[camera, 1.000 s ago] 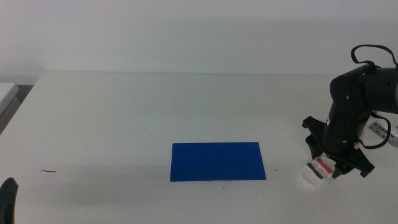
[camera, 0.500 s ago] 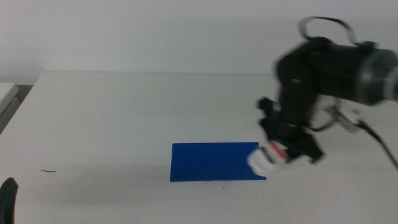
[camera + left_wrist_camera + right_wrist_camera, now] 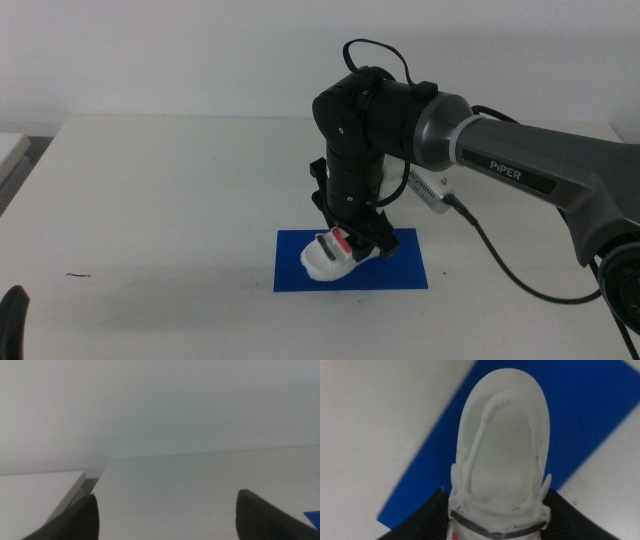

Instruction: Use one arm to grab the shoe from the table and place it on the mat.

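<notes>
My right gripper is going to release the white shoe, setting it down on the middle of the blue mat (image 3: 356, 257) (image 3: 507, 460).
My right arm (image 3: 520, 170) reaches from the right across the white table (image 3: 160, 200). Its gripper (image 3: 350, 243) is shut on the small white shoe (image 3: 322, 262), gripping the strap end. The shoe is held over the left half of the blue mat (image 3: 400, 272), toe tilted down and close to it. I cannot tell whether it touches. In the right wrist view the shoe (image 3: 502, 460) sits between the jaws of the gripper (image 3: 497, 521), with the mat (image 3: 585, 410) beneath. My left gripper (image 3: 12, 318) waits at the bottom left edge; in its wrist view it (image 3: 167, 512) is open and empty.
A black cable (image 3: 500, 262) trails from the right arm over the table, right of the mat. A small dark mark (image 3: 78, 274) lies at the front left. A separate white surface (image 3: 12, 150) adjoins the table's far left edge.
My right arm has swung left from the table's right side, carrying the shoe from off the mat to above the mat's left half. The left arm has not moved.
</notes>
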